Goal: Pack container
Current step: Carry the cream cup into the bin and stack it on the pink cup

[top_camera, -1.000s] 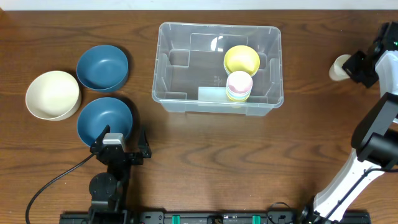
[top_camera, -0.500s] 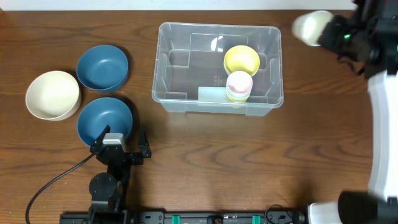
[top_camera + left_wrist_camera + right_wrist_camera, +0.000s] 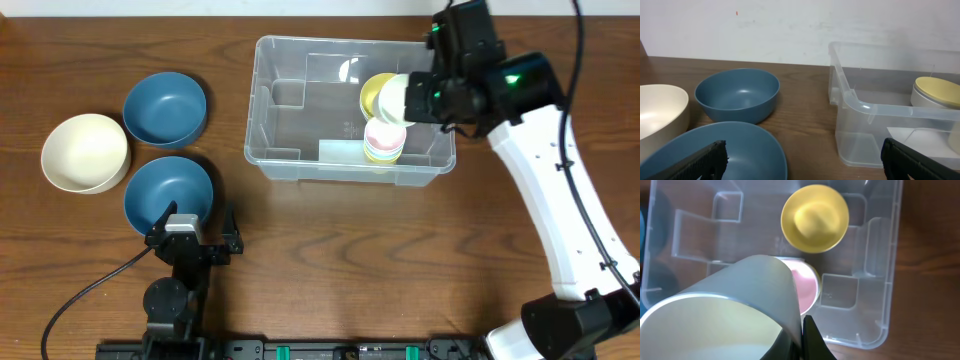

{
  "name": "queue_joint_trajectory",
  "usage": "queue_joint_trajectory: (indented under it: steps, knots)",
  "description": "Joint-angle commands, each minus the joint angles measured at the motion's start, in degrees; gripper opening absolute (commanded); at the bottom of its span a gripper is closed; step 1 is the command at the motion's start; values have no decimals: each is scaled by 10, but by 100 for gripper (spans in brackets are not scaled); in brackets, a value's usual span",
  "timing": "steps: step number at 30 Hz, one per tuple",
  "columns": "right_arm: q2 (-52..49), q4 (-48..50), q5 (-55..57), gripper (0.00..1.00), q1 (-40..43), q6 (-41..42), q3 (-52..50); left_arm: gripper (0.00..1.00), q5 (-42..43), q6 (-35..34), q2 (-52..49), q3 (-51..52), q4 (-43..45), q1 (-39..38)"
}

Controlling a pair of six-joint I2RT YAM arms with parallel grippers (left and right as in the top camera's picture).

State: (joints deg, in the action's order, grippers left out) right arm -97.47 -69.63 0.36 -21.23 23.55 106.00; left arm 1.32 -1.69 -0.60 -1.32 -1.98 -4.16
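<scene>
Next, my left gripper moves next to the near blue bowl's rim (image 3: 211, 200) (image 3: 783, 153), on the side that faces the clear plastic container, and closes on it there.
The clear plastic container (image 3: 300, 120) sits at the table's middle back. It holds a yellow bowl (image 3: 378, 93) and a stack of small cups with a pink top (image 3: 384, 140). My right gripper (image 3: 412, 98) is shut on a pale cream cup (image 3: 394, 97) and holds it on its side above the container's right half, over the yellow bowl and the pink stack. In the right wrist view the cream cup (image 3: 725, 315) fills the lower left, with the pink cup (image 3: 807, 287) and the yellow bowl (image 3: 815, 217) to its upper right. My left gripper (image 3: 190, 240) is open and empty at the front left.
Two blue bowls (image 3: 165, 108) (image 3: 168, 192) and a cream bowl (image 3: 85, 152) stand left of the container. The left wrist view shows the near blue bowl (image 3: 720, 152), the far blue bowl (image 3: 737, 95) and the container wall (image 3: 865, 125).
My right arm has swung from the far right edge to above the container's right half, carrying the cream cup. The left arm has not moved.
</scene>
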Motion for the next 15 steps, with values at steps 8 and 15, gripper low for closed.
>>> queue_joint_trajectory:
  steps: [8,15]
  knots:
    - [-45,-24,57,1,-16,39,-16,98,-5,-3,3,11,-21,2]
    - [-50,19,57,1,-16,38,-75,98,-5,-3,3,11,-21,2]
